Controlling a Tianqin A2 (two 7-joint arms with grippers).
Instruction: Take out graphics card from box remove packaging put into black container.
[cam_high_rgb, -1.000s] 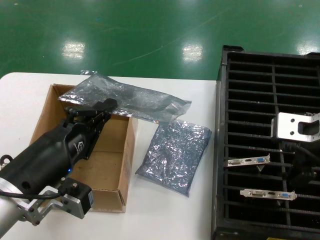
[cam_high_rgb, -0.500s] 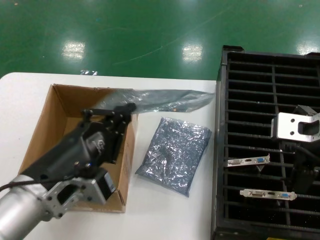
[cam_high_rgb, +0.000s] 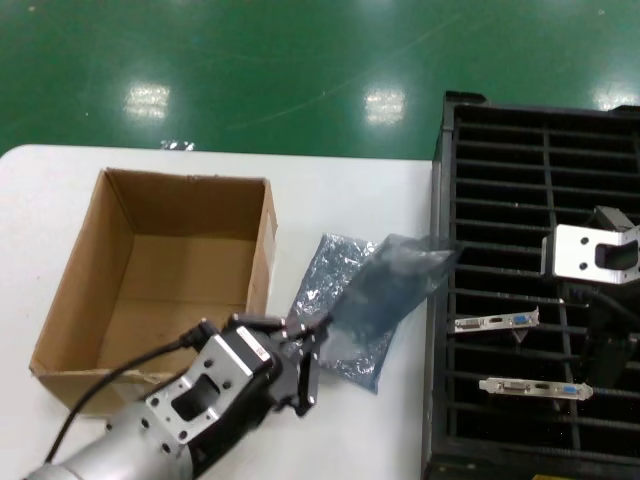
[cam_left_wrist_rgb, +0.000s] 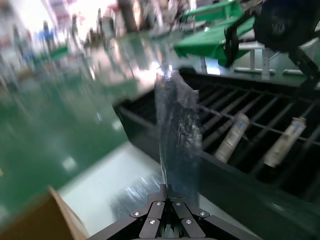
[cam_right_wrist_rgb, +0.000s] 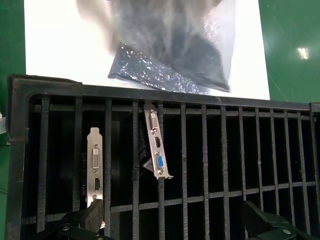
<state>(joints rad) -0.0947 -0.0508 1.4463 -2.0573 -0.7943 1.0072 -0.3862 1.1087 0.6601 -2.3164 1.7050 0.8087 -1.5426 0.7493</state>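
Note:
Next, I let go of the held packaging bag, now in the air between box and container, with my left gripper over the near end of the flat bag on the table (cam_high_rgb: 338, 388).
My left gripper (cam_high_rgb: 312, 338) is shut on one end of a glossy grey-blue packaging bag (cam_high_rgb: 400, 278), held in the air between the box and the black container (cam_high_rgb: 440, 300). In the left wrist view that bag (cam_left_wrist_rgb: 177, 140) stands up from the closed gripper (cam_left_wrist_rgb: 167, 189); whether a card is inside cannot be told. A second bag (cam_high_rgb: 325, 285) lies flat on the table beneath it. The brown cardboard box (cam_high_rgb: 70, 300) holds nothing. Two graphics cards (cam_high_rgb: 497, 322) (cam_high_rgb: 532, 388) stand in the container's slots. My right gripper (cam_right_wrist_rgb: 175, 222) hovers open over the container (cam_right_wrist_rgb: 200, 135).
The white table (cam_high_rgb: 330, 200) ends at a green floor beyond. The container's tall black wall (cam_left_wrist_rgb: 150, 135) runs along the table's right side. In the right wrist view the card brackets (cam_right_wrist_rgb: 94, 167) (cam_right_wrist_rgb: 157, 147) stand in slots with an empty one between them; the other slots are free.
My left gripper has carried the bag from over the box's far rim, to the right and nearer, to above the flat bag. The right arm has stayed still.

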